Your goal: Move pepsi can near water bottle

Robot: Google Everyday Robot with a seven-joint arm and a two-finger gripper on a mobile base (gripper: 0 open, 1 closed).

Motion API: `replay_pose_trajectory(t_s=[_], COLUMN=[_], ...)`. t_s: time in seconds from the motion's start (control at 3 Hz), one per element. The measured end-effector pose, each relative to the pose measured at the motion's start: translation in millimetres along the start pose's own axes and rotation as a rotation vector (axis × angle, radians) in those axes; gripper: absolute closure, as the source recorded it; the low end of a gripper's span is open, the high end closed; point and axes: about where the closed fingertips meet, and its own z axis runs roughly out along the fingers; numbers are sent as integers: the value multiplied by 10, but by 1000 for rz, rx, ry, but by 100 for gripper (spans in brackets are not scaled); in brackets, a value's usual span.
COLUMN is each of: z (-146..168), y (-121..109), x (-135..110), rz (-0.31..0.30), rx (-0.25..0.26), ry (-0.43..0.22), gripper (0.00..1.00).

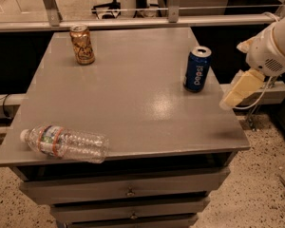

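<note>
I will next grip the upper half [197,62] of the dark blue pepsi can, to move it near the water bottle.
The dark blue pepsi can [197,69] stands upright near the right edge of the grey table [133,94]. The clear water bottle [64,143] with a white cap and red-and-white label lies on its side at the front left corner. My gripper [240,90] hangs at the right of the view, just off the table's right edge, a short way right of and slightly nearer than the pepsi can. It holds nothing that I can see.
A gold-brown can [82,44] stands upright at the back left of the table. The table top sits on a drawer cabinet [128,194]. A metal rail [133,22] runs behind the table. The white arm housing [273,49] fills the upper right.
</note>
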Motion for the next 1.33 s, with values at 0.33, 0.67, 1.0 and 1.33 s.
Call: replay_pose_trajectory(t_s=[0.33, 0.67, 1.0, 1.33], z=[276, 530, 790, 945], y=[-212, -373, -479, -522], x=[-157, -390, -567, -668], rz=[38, 78, 139, 192], rx=[26, 18, -26, -63], ry=[-165, -358, -542, -651], gripper=[0, 0, 0, 3])
